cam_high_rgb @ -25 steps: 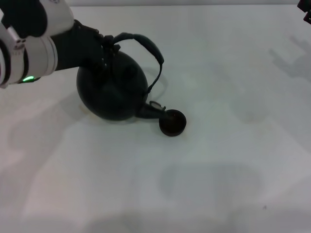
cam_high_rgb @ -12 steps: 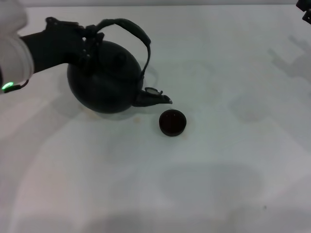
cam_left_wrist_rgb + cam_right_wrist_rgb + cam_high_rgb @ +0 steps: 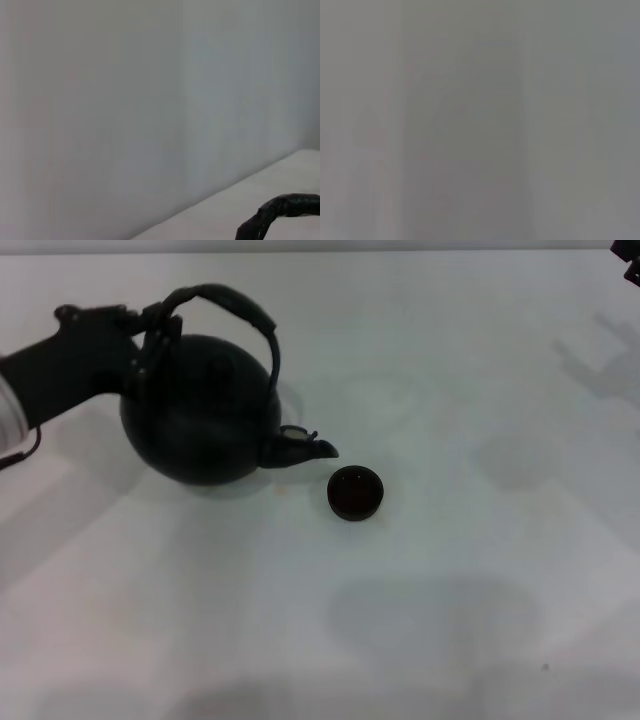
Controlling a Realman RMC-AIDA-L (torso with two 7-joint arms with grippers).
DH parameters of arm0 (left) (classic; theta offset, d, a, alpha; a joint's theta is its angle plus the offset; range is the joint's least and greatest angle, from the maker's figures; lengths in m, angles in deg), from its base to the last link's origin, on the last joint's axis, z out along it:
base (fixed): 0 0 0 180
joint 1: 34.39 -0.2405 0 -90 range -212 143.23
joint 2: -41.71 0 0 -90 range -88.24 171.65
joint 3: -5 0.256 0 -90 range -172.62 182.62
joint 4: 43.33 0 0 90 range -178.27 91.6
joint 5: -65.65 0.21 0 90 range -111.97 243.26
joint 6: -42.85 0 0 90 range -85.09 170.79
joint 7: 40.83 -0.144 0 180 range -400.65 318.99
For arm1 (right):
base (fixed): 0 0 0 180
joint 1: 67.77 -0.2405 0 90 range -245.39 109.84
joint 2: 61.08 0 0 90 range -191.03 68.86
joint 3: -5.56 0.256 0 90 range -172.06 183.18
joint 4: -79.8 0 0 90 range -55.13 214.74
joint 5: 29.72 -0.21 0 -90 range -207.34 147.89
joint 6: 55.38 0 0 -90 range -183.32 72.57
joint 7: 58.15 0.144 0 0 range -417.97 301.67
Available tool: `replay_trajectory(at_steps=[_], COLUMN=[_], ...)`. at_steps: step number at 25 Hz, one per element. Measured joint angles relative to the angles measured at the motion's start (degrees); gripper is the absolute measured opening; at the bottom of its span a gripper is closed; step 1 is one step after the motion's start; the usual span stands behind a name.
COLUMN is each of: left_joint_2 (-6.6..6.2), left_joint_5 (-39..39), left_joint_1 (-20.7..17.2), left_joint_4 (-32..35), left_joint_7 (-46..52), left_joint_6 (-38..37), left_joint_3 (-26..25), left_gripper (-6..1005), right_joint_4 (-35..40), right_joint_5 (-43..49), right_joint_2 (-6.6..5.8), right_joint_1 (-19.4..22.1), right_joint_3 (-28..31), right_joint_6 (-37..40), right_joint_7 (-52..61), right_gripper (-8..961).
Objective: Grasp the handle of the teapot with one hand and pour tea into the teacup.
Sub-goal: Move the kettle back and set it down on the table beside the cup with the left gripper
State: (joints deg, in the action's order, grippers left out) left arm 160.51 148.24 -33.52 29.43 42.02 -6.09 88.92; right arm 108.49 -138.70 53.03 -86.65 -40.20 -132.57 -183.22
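Next, my left gripper sets the black teapot (image 3: 177, 460) on the white table, well clear of the teacup on its left side.
The matte black teapot (image 3: 200, 415) is held upright above the left of the white table (image 3: 450, 590), its spout (image 3: 303, 448) pointing right toward the teacup. The small dark teacup (image 3: 355, 492) stands just right of the spout tip and a little nearer to me, apart from it. My left gripper (image 3: 150, 328) reaches in from the left and is shut on the left end of the arched handle (image 3: 240, 302). A piece of the handle also shows in the left wrist view (image 3: 285, 206). My right arm shows only as a dark bit (image 3: 630, 262) at the top right corner.
The table edge meets a pale wall in the left wrist view (image 3: 150, 100). The right wrist view shows only a blank grey surface.
The teapot has swung back from a tilt with its spout over the teacup to upright, and my left gripper has carried it left and away from the cup.
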Motion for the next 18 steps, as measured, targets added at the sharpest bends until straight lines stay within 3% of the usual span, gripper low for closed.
replay_trajectory(at_steps=[9, 18], left_joint_2=[0.0, -0.06], left_joint_5=[-14.3, -18.6], left_joint_1=[2.5, 7.3], left_joint_4=[-17.4, -33.1], left_joint_7=[-16.7, -25.6], left_joint_6=[-9.7, -18.0], left_joint_3=[-6.2, -11.7], left_gripper=[152, 151], right_joint_4=[0.1, 0.1], right_joint_5=[0.3, 0.5], right_joint_2=[0.02, 0.14], right_joint_1=[0.3, 0.6], right_joint_3=[-0.2, -0.2], right_joint_6=[-0.8, -0.8], right_joint_7=[0.6, 0.8], right_gripper=[840, 841])
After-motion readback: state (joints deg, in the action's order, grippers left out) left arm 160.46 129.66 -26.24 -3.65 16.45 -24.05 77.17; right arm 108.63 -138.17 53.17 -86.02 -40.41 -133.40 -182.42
